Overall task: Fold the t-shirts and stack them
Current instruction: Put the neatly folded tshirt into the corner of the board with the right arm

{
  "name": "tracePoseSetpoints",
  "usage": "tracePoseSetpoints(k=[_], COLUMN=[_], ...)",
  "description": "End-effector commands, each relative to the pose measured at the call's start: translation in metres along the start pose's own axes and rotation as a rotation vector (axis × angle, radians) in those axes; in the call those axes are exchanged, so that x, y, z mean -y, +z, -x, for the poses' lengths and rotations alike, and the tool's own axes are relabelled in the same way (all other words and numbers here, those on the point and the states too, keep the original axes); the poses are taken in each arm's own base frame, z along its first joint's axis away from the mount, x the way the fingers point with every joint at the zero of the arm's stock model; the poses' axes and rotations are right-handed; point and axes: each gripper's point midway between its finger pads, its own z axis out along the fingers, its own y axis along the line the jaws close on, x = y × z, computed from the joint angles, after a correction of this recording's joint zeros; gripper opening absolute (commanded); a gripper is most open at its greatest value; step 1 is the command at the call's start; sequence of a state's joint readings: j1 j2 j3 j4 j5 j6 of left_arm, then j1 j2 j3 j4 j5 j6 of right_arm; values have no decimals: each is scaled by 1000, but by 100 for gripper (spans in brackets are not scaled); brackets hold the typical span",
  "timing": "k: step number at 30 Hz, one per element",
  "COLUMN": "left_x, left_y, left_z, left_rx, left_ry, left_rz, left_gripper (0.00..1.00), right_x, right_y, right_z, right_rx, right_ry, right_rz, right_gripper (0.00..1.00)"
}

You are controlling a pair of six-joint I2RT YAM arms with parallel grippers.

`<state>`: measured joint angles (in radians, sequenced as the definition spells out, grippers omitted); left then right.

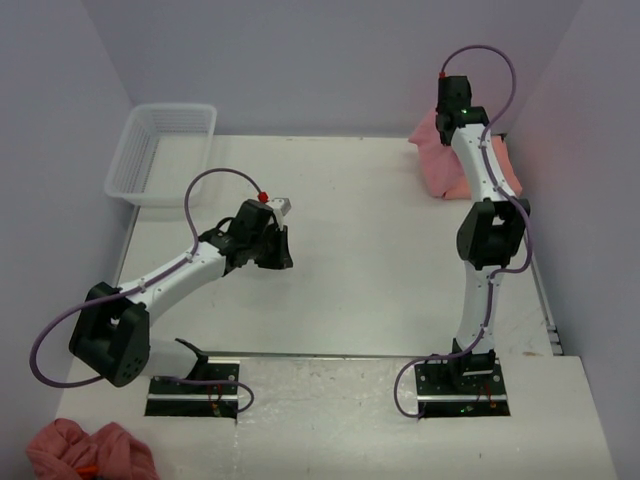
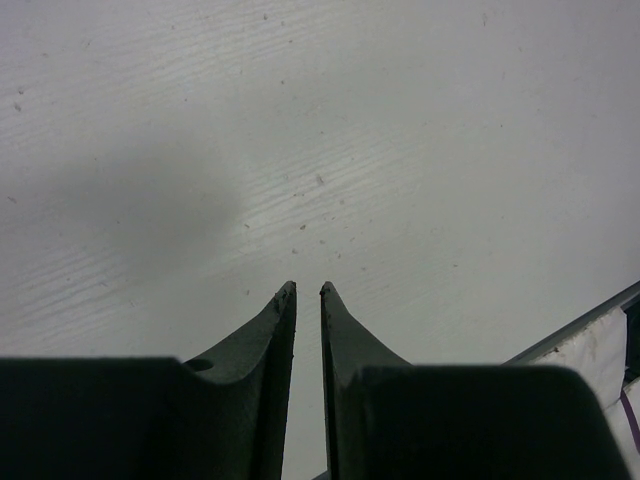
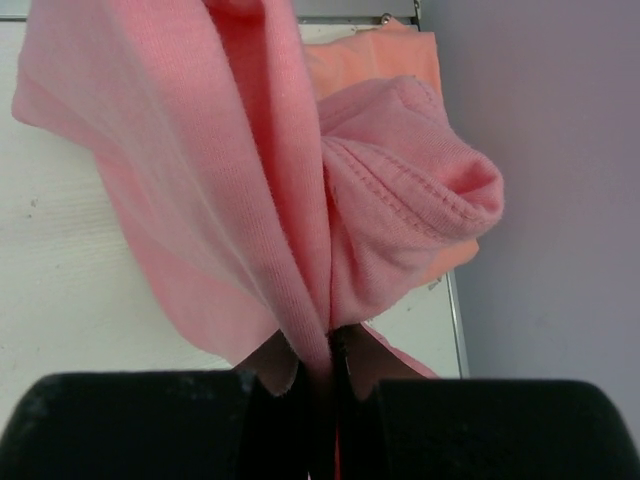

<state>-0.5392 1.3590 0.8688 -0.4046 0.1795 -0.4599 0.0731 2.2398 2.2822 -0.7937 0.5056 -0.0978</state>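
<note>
Next, my right gripper lets go of the rose-pink t-shirt on top of the salmon-orange t-shirt point(image 1: 476, 168) point(image 3: 335, 185) that is beside the purple wall.
A rose-pink t-shirt point(image 1: 430, 152) hangs bunched at the table's far right corner, and my right gripper point(image 1: 449, 128) is shut on it. In the right wrist view its fabric point(image 3: 230, 170) drapes down from the right gripper point(image 3: 333, 345), with a hemmed sleeve bulging to the right. Under and behind it lies a paler salmon-orange t-shirt point(image 1: 506, 168), seen flat on the table point(image 3: 375, 62). My left gripper point(image 1: 283, 250) hovers over bare table left of centre. Its jaws point(image 2: 308, 288) stand a narrow slit apart with nothing between them.
A white mesh basket point(image 1: 150, 197) stands at the far left corner. A crumpled reddish-pink cloth point(image 1: 90, 455) lies on the near ledge beside the left arm's base. The purple wall point(image 3: 560, 200) runs close along the right of the shirts.
</note>
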Motion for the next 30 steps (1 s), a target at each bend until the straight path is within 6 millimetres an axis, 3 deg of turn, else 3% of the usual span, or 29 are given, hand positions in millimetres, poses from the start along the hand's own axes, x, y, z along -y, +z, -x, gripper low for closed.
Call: tracePoseSetpoints(k=[1, 18, 30], left_x=[5, 4, 6], left_y=[3, 8, 10], left_z=[3, -5, -3], left_rx=[18, -2, 0], left_ry=[37, 38, 32], left_rz=[-31, -41, -54], left_gripper=[16, 16, 16], right_x=[23, 45, 60], right_y=[-17, -22, -40], right_z=[28, 21, 36], right_rx=[89, 78, 129], right_ry=[67, 122, 150], right_rz=[-33, -64, -76], right_gripper=[0, 0, 0])
